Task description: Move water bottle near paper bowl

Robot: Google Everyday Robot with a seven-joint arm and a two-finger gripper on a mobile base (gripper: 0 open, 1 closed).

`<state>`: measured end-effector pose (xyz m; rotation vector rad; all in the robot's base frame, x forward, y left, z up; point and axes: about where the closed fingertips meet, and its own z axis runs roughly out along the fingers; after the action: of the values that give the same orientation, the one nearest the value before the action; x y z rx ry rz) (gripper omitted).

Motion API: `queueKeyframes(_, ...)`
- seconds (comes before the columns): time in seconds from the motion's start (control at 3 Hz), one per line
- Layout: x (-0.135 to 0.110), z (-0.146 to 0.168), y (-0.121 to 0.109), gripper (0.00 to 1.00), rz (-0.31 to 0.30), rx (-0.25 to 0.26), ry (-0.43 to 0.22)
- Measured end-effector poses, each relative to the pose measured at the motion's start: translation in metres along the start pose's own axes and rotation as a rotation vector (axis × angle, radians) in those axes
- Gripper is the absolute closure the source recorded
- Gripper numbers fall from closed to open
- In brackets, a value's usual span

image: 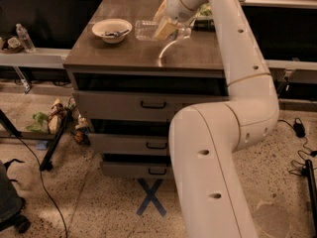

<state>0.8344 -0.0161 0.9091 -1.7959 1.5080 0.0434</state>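
Observation:
Next, my gripper puts the water bottle down so that it lies on the top of the cabinet, close in front of the paper bowl (132, 42).
The water bottle (144, 29) is clear plastic and is held on its side just above the brown cabinet top (138, 58), a little right of the paper bowl (112, 29). The bowl is off-white with a dark item inside and sits at the back left of the top. My gripper (166, 28) comes down from the white arm and is shut on the bottle's middle, its tan fingers (162, 29) around it. The bottle's right end shows past the gripper. A small gap separates bottle and bowl.
A green snack bag (204, 11) lies behind the arm at the back right of the top. A smaller clear bottle (25, 37) stands on the left shelf. Drawers front the cabinet. Cables, clutter (52, 120) and a blue X (151, 197) are on the floor.

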Motion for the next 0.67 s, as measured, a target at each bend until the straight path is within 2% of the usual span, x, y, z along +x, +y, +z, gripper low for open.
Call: queueKeyframes(0.67,-0.041,0.038,0.005,1.0,0.004,-0.025,-0.142)
